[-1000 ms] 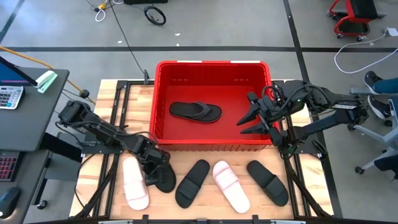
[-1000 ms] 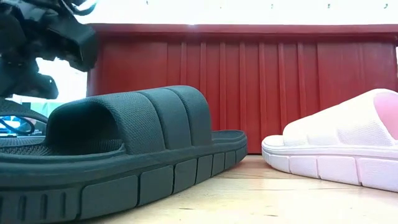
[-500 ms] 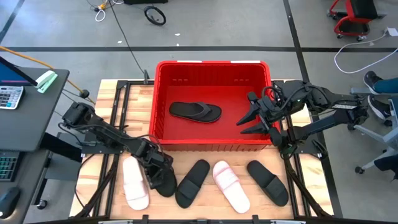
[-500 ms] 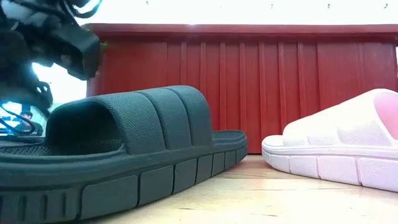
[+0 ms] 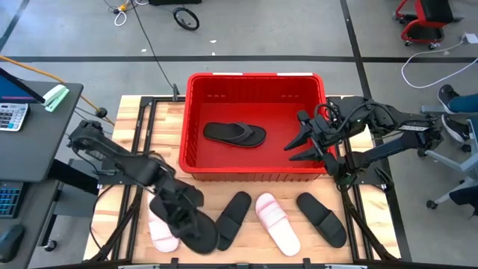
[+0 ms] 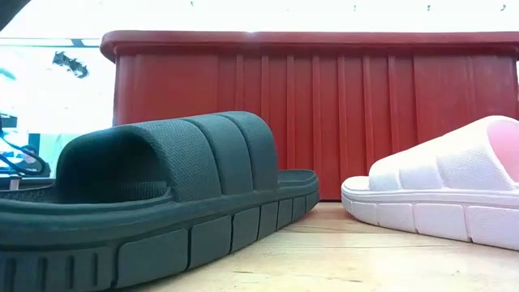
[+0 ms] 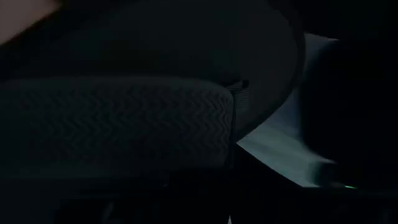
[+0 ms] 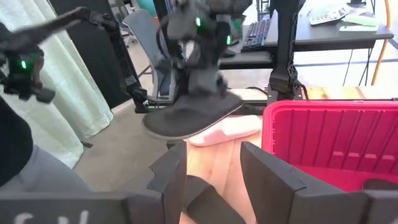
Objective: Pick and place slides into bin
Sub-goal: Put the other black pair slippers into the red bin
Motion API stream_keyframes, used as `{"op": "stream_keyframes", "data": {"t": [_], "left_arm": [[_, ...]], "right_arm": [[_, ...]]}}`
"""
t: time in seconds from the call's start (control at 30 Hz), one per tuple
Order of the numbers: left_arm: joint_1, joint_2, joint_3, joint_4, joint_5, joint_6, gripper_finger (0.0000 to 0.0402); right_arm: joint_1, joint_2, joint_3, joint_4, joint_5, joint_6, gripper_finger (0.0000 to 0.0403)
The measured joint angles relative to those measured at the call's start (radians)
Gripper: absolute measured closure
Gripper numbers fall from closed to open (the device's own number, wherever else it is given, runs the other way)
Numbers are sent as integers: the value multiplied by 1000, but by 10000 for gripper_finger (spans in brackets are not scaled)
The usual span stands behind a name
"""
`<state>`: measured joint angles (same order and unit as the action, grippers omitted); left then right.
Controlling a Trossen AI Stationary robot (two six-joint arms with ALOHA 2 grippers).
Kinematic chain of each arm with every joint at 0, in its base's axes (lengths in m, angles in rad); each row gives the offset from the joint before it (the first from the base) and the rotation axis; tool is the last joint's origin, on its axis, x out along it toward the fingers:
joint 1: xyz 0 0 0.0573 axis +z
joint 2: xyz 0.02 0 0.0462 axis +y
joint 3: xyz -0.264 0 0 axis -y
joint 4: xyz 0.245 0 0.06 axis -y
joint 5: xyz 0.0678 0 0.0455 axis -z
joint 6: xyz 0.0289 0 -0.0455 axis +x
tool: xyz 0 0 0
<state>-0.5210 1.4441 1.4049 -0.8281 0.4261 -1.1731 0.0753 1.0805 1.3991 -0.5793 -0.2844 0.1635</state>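
My left gripper is to release the black flip-flop in the red bin (image 5: 229,114), behind the other black flip-flop. The held flip-flop now hangs above a pink slide.
My left gripper (image 5: 178,208) is shut on a black flip-flop (image 5: 193,229) and holds it in the air over the table's near left. The right wrist view shows the flip-flop (image 8: 186,121) hanging above a pink slide (image 8: 227,129). Another black flip-flop (image 5: 234,134) lies flat in the red bin (image 5: 190,127). A black slide (image 5: 233,218), a pink slide (image 5: 278,223) and another black slide (image 5: 321,218) rest on their soles in front of the bin. My right gripper (image 5: 300,142) waits open over the bin's right side. My left gripper holds the black flip-flop near the end closest to the arm (image 5: 173,217), coming from above and slanting down. The gripper itself hides the exact place of contact. The flip-flop is lifted clear and lies nearly level, its ribbed strap and smooth footbed (image 7: 124,124) filling most of the left wrist view.
The pink slide (image 5: 160,233) under the lifted flip-flop is half hidden. In the low view the black slide (image 6: 162,195) and a pink slide (image 6: 438,199) stand before the bin wall (image 6: 324,105). A desk with a calculator (image 5: 11,116) stands to the left.
My left gripper has taken hold of the black flip-flop beside the left pink slide. It has risen with it, shifting a little toward the table's near edge. The flip-flop is now clear of the table, and the gripper has left the low view.
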Motion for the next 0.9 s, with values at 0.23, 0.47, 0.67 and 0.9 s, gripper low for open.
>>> {"op": "stream_keyframes", "data": {"t": [0.23, 0.47, 0.67, 0.9], "left_arm": [[101, 0, 367, -419, -383, 64, 393], [362, 7, 607, -373, -618, 377, 393], [675, 45, 594, -320, -541, 686, 393], [925, 156, 468, 39, -279, 745, 393]], "right_arm": [[0, 0, 0, 1, 0, 16, 246], [0, 0, 0, 2, 0, 72, 246], [0, 0, 0, 5, 0, 98, 246], [0, 3, 0, 4, 66, 97, 246]]}}
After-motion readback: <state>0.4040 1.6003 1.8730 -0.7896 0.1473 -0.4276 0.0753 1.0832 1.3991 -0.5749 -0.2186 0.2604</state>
